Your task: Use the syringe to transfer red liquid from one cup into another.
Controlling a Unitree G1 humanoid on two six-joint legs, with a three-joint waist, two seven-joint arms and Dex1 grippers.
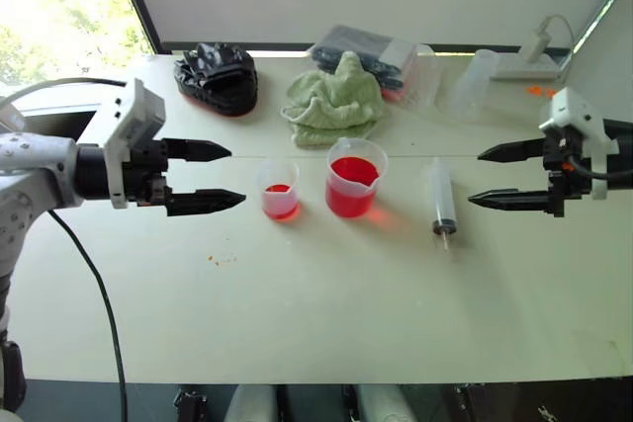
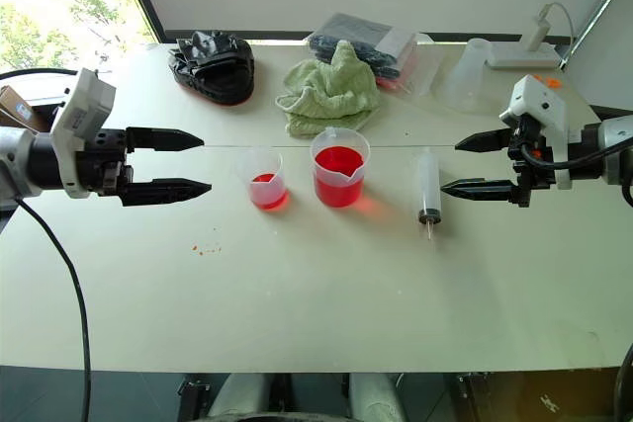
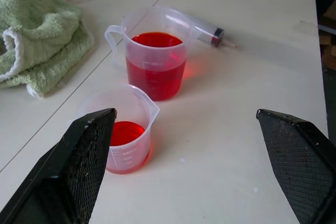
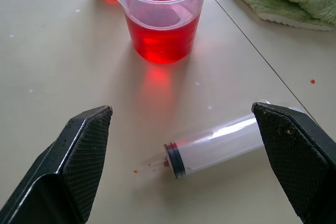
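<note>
My right gripper needs to go to the syringe next and close on the middle of its clear body [image 1: 439, 186] [image 4: 245, 133], between its black seal and far end.
The syringe [image 1: 441, 200] lies flat on the white table [image 1: 316, 313], tip toward the near edge, right of the cups; it is also in the right wrist view [image 4: 215, 145]. The large lipped beaker [image 1: 353, 177] stands mid-table, about half full of red liquid [image 1: 352, 187]. Left of it stands the small cup [image 1: 278, 190] with a little red liquid at its bottom. My left gripper [image 1: 216, 176] hovers open, left of the small cup. My right gripper [image 1: 495, 177] hovers open, right of the syringe. Neither touches anything.
A green towel [image 1: 334, 101] lies behind the beaker. A black bag [image 1: 218, 76] sits at the back left, a plastic packet [image 1: 381, 58] and a clear tumbler [image 1: 467, 84] at the back right, with a white power adapter [image 1: 529, 58] in the far corner.
</note>
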